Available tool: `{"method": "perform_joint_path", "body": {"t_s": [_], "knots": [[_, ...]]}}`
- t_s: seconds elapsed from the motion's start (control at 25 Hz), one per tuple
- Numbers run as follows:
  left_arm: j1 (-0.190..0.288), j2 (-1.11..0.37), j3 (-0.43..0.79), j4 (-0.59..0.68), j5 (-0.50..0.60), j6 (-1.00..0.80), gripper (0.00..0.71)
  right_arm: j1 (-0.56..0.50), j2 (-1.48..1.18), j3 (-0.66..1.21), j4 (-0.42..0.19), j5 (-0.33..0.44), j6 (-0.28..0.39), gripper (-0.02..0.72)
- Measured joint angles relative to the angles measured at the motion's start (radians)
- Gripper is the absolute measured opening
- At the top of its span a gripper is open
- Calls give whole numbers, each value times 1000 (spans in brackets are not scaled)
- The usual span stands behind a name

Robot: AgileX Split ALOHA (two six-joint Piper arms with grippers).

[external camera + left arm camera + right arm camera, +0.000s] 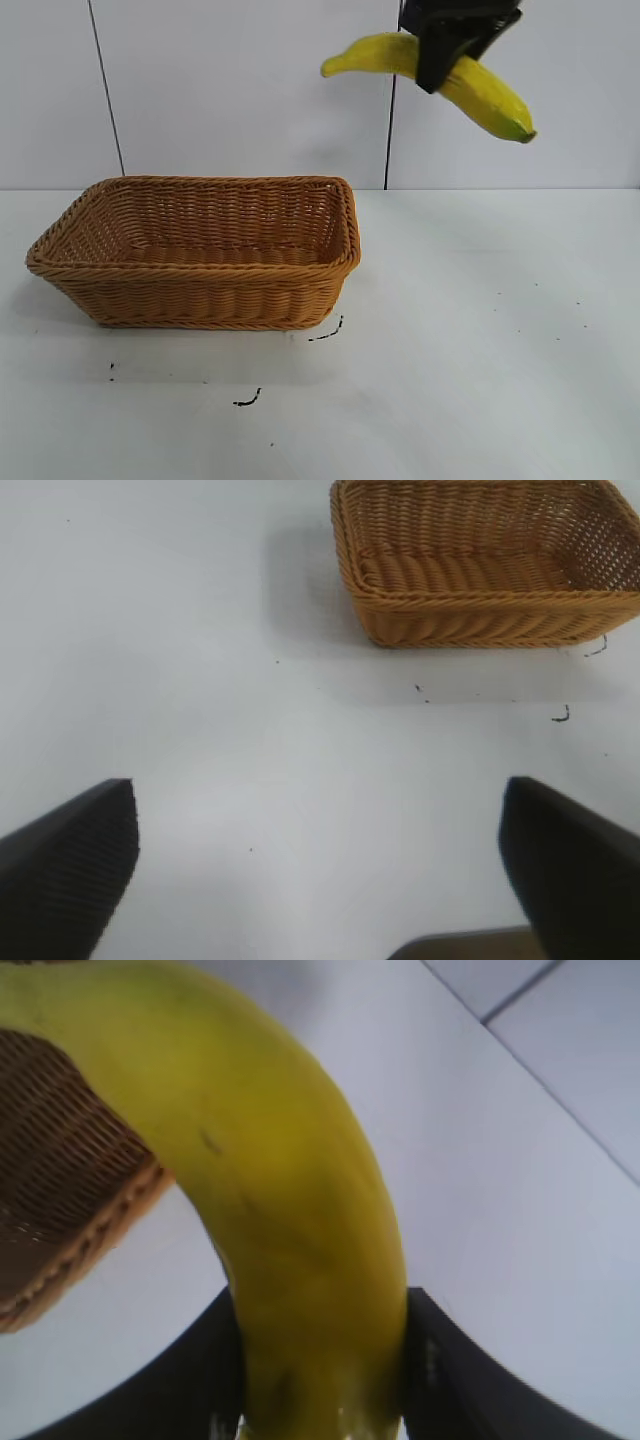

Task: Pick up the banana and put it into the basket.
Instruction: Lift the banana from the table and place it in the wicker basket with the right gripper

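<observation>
The yellow banana, which now hangs high above the table, will be released by my right gripper lengthwise on the middle of the tan woven basket's bottom (218, 246).
High above the table, right of the basket, my right gripper (445, 62) is shut on the middle of the yellow banana (490, 100), which hangs tilted with its greenish tip lowest on the right. In the right wrist view the banana (280, 1210) fills the gap between the two black fingers (440, 1360). The tan woven basket (200, 250) stands on the white table at the left and shows nothing inside it. My left gripper (320, 860) hovers open over bare table with the basket (480, 580) some way ahead of it; the exterior view does not show it.
The table is white with small black marks (325, 333) near the basket's front corner. A pale wall with two dark vertical lines rises behind. Bare table stretches to the right of the basket, under the banana.
</observation>
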Motion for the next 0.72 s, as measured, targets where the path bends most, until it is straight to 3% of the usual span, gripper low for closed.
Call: {"method": "perform_joint_path", "body": {"t_s": [0.24, 0.48, 0.72], "knots": [[0, 0, 0, 0, 0, 0, 695, 142, 123, -134, 0, -28, -92, 318], [0, 0, 0, 0, 0, 0, 695, 249, 228, -196, 0, -179, -175, 318], [0, 0, 0, 0, 0, 0, 695, 260, 338, -199, -15, -277, -233, 318]]}}
